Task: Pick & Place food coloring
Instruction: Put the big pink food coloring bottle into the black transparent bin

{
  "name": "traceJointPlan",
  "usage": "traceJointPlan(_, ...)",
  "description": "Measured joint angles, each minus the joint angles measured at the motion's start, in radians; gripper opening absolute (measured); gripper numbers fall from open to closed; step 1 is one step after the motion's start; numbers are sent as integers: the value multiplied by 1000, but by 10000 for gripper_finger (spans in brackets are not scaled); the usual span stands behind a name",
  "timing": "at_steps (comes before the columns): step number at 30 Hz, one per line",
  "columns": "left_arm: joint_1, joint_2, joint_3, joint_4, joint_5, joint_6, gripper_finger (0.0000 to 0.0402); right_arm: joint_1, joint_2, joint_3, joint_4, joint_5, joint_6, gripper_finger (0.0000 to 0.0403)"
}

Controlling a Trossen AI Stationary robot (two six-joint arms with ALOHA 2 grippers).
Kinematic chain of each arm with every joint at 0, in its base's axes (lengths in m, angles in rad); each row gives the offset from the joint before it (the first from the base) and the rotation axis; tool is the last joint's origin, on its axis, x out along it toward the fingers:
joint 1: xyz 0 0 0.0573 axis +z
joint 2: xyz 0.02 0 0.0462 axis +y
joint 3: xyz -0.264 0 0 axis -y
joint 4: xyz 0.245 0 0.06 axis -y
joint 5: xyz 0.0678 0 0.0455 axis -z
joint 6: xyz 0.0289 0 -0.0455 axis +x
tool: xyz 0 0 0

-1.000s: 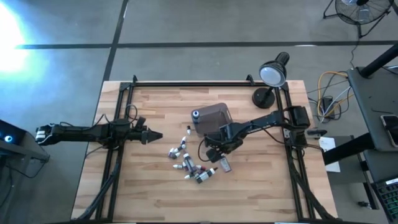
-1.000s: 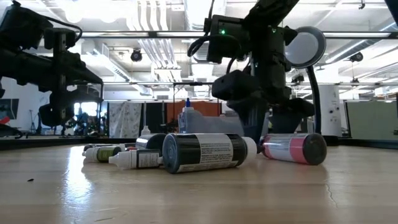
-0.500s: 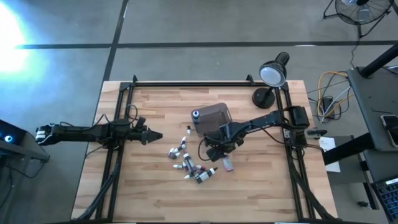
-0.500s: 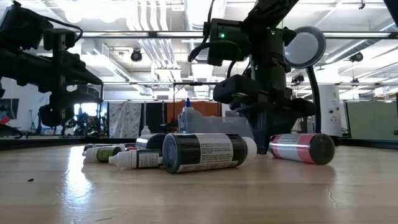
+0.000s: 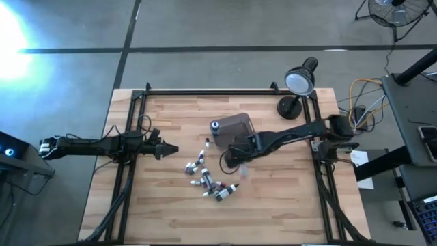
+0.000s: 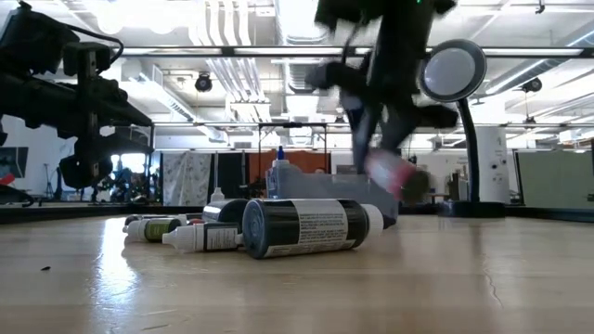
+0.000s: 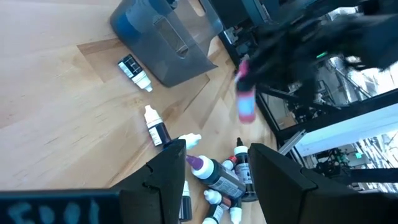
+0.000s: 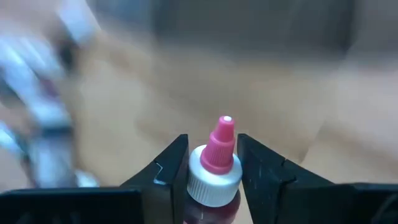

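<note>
My right gripper should stand the pink bottle, which slants in it now, upright next to the grey tub and then grip its white collar (image 8: 214,178) from above before placing it.
My right gripper (image 5: 235,162) hangs above the table beside the grey tub (image 5: 232,128), shut on a pink food coloring bottle (image 7: 246,104) with a white collar and a pink tip (image 8: 214,163). Several more food coloring bottles (image 5: 208,181) lie on their sides in a loose pile on the wood; the low view has a dark one (image 6: 306,227) nearest. One more bottle (image 7: 135,68) lies next to the tub. My left gripper (image 5: 169,149) waits open at the table's left, pointing at the pile (image 7: 217,177). My right gripper pinches the pink bottle between its two fingers (image 8: 173,167), one on either side of the white collar (image 8: 200,176). The bottle lies across the fingers, its pink tip tilted towards the wrist camera. It hangs slanted below the gripper (image 6: 390,172), clear of the table.
A black desk lamp (image 5: 297,85) stands at the far right corner. Black frame rails run along the table's left, far and right edges. Bare wood lies near the front edge and at the left.
My right gripper has taken hold of the pink bottle that lay on the table at the right of the pile. It has risen with the bottle and turned at the wrist. The bottle, flat on the wood before, now hangs lifted clear.
</note>
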Motion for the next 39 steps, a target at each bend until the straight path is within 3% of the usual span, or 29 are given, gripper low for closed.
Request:
traceJointPlan(6, 0, 0, 0, 0, 19, 0, 151, 137, -55, 5, -2, 643, 5, 104)
traceJointPlan(9, 0, 0, 0, 0, 42, 0, 151, 193, -13, -5, -6, 799, 24, 106)
traceJointPlan(18, 0, -3, 0, -11, 86, 1, 151, 225, 177, -5, -37, 887, 353, 107)
traceJointPlan(25, 0, -2, 1, -16, 85, 31, 151, 225, 272, 34, -37, 910, 352, 113)
traceJointPlan(31, 0, -2, 1, -18, 86, 25, 151, 232, 263, 48, -41, 896, 334, 132)
traceJointPlan(39, 0, -3, 1, -15, 90, 23, 151, 241, 238, 57, -49, 764, 229, 177)
